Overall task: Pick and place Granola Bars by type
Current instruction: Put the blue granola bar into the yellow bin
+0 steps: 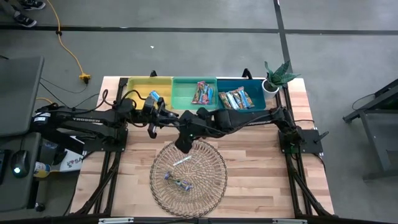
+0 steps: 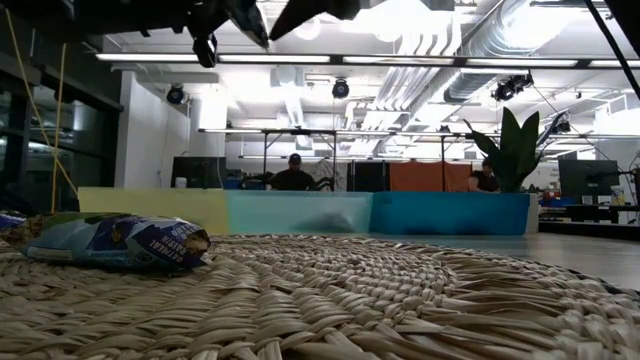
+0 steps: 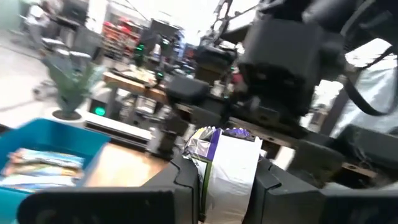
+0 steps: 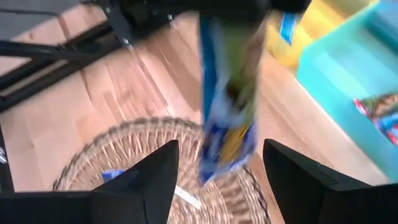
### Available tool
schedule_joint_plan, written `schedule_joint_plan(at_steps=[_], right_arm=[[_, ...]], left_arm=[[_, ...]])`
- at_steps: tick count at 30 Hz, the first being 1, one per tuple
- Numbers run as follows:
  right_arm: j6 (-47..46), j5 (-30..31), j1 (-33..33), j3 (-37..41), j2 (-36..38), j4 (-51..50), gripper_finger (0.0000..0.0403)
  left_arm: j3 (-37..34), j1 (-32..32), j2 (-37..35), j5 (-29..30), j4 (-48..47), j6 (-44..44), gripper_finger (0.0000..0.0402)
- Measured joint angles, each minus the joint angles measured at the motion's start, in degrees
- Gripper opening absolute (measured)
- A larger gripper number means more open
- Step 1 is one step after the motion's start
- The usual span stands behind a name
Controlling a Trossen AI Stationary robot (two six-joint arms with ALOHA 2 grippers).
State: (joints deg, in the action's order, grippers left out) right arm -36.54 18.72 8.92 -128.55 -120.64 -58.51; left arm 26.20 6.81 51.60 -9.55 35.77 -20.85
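My left gripper is to release the white and purple-blue granola bar, now over the woven table mat's far part. I need to let it go inside the yellow bin (image 1: 151, 98) at the far edge of the table.
Over the far part of the round woven table mat (image 1: 188, 177) my two grippers meet. My left gripper (image 3: 227, 167) is shut on a granola bar (image 3: 225, 163) in a white and purple-blue wrapper. My right gripper (image 4: 217, 152) stands open, one finger on either side of the same bar (image 4: 227, 118) without touching it. Two more bars (image 1: 179, 171) lie flat on the table mat's weave, and one of them shows in the low view (image 2: 110, 242). A light blue bar (image 1: 154, 97) lies in the yellow bin. My left gripper pinches the bar between its two fingers (image 3: 186, 180), on the wrapper's two narrow side edges. One crimped end (image 3: 217, 135) sticks out past the fingertips. In the right wrist view the bar hangs free above the table mat, clear of everything below.
Along the table's far edge stand a yellow bin (image 1: 140, 84), a green bin (image 1: 183, 93) holding pink bars and a blue bin (image 1: 256, 87) holding tan and blue bars. A potted plant (image 1: 277, 76) stands at the far right corner. Bare wood lies either side of the table mat.
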Motion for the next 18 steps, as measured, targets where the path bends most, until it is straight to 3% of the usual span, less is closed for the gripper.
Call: schedule_joint_plan(at_steps=[7, 15, 18], right_arm=[[-4.82, 0.34, 2.32, 0.0, 0.0, -6.17, 0.0218], [-8.9, 4.57, 4.99, 0.0, 0.0, -11.18, 0.0218], [-9.74, 6.25, 5.55, 0.0, 0.0, -12.04, 0.0218]], left_arm=[[-0.03, 5.16, -0.53, 2.69, -0.11, 1.73, 0.0059], [-0.05, 17.42, -1.64, 3.13, -3.14, 4.79, 0.006], [-0.03, 22.19, -2.16, 6.35, -6.58, 5.72, 0.006]])
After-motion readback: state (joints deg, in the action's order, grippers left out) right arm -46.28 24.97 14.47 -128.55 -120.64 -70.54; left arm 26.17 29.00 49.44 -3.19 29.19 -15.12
